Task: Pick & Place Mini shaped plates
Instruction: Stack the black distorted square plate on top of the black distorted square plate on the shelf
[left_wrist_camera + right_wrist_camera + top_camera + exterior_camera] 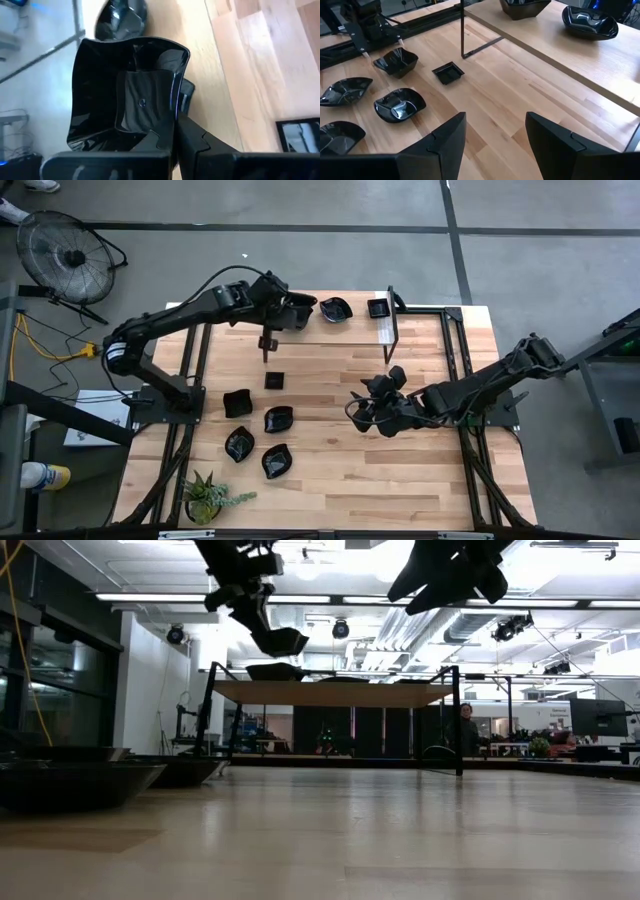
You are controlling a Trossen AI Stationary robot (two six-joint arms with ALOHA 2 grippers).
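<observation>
Next, I let go of the wavy-edged mini plate with my left gripper on the raised wooden shelf (293, 316) (149, 109) beside the curved black plate.
My left gripper (290, 310) is at the far side, above the left end of the raised wooden shelf (420, 330). It is shut on a glossy black wavy-edged mini plate (125, 100), which also shows in the low view (282, 640). Three more plates (336, 310) (378, 308) rest on the shelf. A small square plate (275, 380) and several curved ones (278, 419) lie flat on the table's left half. My right gripper (358, 412) hangs open over mid-table, right of them, holding nothing (495, 145). My left gripper pinches the plate's rim wall (172, 125) at one side, one finger inside the dish and one outside. The fingers slant down toward the right. The plate sticks out beyond the fingertips, tilted, lifted clear above the shelf top (330, 692).
The shelf stands on thin black legs (394, 340) across the far edge. A green potted plant (205, 497) sits at the near left corner. Bare wood lies near and right of my right gripper.
</observation>
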